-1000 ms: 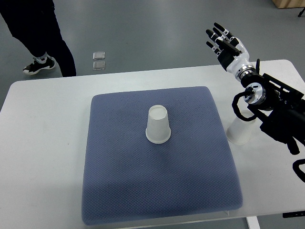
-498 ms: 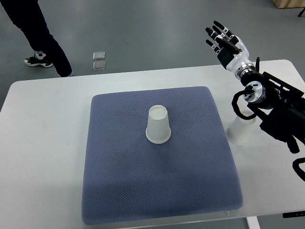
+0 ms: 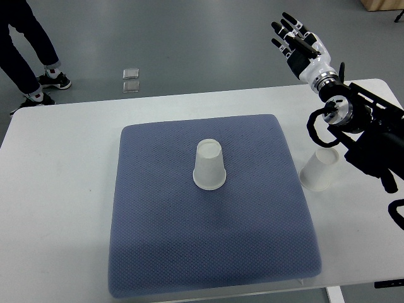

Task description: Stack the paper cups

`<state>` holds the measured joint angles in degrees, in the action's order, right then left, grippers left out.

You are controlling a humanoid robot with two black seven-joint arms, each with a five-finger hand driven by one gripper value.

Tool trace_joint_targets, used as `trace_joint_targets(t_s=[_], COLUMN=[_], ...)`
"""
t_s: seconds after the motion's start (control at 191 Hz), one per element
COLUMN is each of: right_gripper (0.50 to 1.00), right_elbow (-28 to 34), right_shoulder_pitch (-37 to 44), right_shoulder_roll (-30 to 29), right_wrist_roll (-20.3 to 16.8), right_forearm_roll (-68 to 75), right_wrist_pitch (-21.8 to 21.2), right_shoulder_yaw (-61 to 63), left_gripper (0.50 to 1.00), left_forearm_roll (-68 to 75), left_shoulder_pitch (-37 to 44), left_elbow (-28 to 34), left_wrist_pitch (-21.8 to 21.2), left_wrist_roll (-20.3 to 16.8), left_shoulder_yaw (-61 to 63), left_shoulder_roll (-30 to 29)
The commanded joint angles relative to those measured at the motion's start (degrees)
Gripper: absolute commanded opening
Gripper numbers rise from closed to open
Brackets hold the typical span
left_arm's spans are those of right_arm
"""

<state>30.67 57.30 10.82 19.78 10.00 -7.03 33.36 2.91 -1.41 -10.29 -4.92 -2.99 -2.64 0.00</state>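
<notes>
The upper sides (image 3: 324,160) of the white paper cup, which stands on the white table next to the blue-grey mat, should be grabbed by my right gripper next.
A white paper cup (image 3: 209,165) stands upside down in the middle of the blue-grey mat (image 3: 208,252). A second white paper cup (image 3: 319,170) stands upside down on the white table right of the mat, partly under my right arm. My right hand (image 3: 295,44) is raised beyond the table's far edge at the upper right, fingers spread, holding nothing, well away from both cups. My left arm does not show.
The white table (image 3: 63,189) carries the mat. A person's legs and shoes (image 3: 28,53) stand on the grey floor at the upper left. Two small clear squares (image 3: 131,79) lie on the floor beyond the table.
My right hand and forearm have lifted slightly, uncovering more of the second cup. The person's legs have moved left.
</notes>
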Motion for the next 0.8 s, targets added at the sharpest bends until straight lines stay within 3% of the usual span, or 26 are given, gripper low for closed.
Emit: trace_joint_targets(t_s=[0.0,0.126,0.251,0.461,0.66,0.796], right_gripper=[0.913,0.913,0.913,0.913,0.913,0.913], right_elbow=[1.1,1.8,4.2,5.4,19.0,27.7], right_shoulder_pitch=[0.6,2.4,3.3,5.9,6.2,6.2], right_shoulder_roll=[1.6,3.2,8.9,17.8,28.8,33.5], right_wrist_roll=[0.0,-0.8,-1.1,-1.0,-0.4,1.0], right_forearm_roll=[-0.1,-2.0,-11.7,-29.3,-49.9,-64.6], right_wrist_pitch=[0.4,0.4,-1.2,-9.9,-19.9,-22.7], right_shoulder_yaw=[-0.4,-2.2,-6.6,-10.4,-14.8,-17.3], left_gripper=[1.0,1.0,1.0,1.0,1.0,1.0], left_forearm_roll=[0.0,0.0,0.0,0.0,0.0,0.0], left_shoulder_pitch=[0.0,0.0,0.0,0.0,0.0,0.0], left_elbow=[0.0,0.0,0.0,0.0,0.0,0.0], left_wrist_pitch=[0.0,0.0,0.0,0.0,0.0,0.0], left_wrist_roll=[0.0,0.0,0.0,0.0,0.0,0.0], left_shoulder_yaw=[0.0,0.0,0.0,0.0,0.0,0.0], left_shoulder_roll=[0.0,0.0,0.0,0.0,0.0,0.0])
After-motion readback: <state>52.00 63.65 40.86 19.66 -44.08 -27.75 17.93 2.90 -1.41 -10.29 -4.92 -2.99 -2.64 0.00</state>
